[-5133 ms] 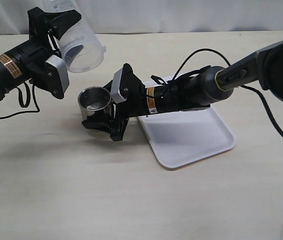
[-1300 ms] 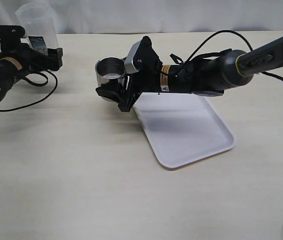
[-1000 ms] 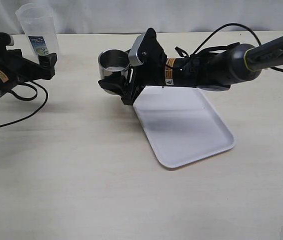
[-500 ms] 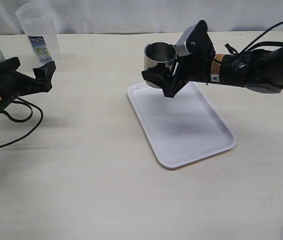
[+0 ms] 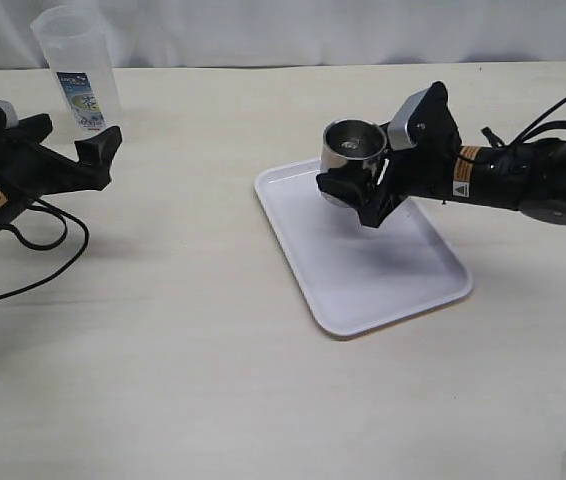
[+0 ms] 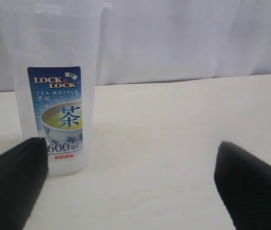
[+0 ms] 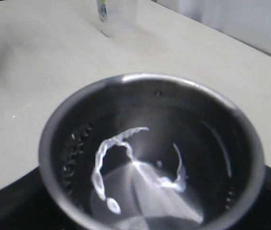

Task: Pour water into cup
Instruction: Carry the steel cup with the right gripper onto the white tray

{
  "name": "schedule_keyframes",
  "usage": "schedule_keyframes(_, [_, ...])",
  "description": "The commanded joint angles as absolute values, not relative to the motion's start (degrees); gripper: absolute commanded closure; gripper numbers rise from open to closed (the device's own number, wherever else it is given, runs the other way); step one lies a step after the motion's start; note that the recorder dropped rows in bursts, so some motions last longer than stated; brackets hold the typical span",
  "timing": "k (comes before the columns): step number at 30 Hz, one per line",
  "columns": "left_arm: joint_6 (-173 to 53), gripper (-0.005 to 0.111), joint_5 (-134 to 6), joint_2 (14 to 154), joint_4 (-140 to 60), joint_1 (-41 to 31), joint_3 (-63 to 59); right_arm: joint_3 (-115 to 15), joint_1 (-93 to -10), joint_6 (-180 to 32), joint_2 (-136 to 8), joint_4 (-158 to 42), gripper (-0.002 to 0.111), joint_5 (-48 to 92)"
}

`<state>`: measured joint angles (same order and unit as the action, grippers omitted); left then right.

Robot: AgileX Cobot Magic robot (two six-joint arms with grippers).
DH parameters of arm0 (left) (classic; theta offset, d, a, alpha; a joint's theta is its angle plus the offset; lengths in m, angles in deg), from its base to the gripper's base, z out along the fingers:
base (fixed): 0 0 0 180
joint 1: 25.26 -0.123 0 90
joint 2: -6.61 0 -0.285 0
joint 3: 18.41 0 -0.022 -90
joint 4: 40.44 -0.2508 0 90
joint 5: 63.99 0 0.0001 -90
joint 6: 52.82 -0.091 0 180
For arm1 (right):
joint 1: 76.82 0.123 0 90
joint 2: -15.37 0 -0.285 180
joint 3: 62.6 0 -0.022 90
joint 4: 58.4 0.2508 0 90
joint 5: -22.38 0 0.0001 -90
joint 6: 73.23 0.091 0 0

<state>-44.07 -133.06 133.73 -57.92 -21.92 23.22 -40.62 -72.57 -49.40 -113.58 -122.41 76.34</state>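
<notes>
I should use my right gripper to set the steel cup, now held upright over the tray, down on the far part of the white tray (image 5: 344,218) and let go of it there.
My right gripper (image 5: 355,192) is shut on the steel cup (image 5: 352,148) and holds it upright over the far part of the white tray (image 5: 403,290). In the right wrist view the cup (image 7: 150,153) fills the frame, with a little water (image 7: 140,177) glinting at its bottom. The tall clear plastic container (image 5: 75,70) with the blue-and-white label stands upright at the far left of the table. My left gripper (image 5: 88,150) is open and empty, just in front of it. In the left wrist view the container (image 6: 54,91) stands beyond one black finger (image 6: 11,182).
A black cable (image 5: 33,250) hangs in a loop from the left arm, above the table. The right arm's cable (image 5: 553,110) loops above it at the right. A white curtain runs along the table's far edge.
My right gripper has carried the cup rightward from the middle of the table to above the tray. My left gripper let go of the container, left it standing, and drew back open.
</notes>
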Motion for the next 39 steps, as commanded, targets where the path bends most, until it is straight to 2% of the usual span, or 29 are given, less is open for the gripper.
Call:
schedule_keyframes(1, [-44.0, 0.019, -134.0, 133.2, -58.0, -22.0, 23.7, -40.5, -72.9, -53.1, -115.9, -118.3, 0.104, 80.4])
schedule_keyframes(39, [-44.0, 0.019, -134.0, 133.2, -57.8, -22.0, 23.7, -40.6, -73.0, -60.9, -123.6, -114.1, 0.104, 82.5])
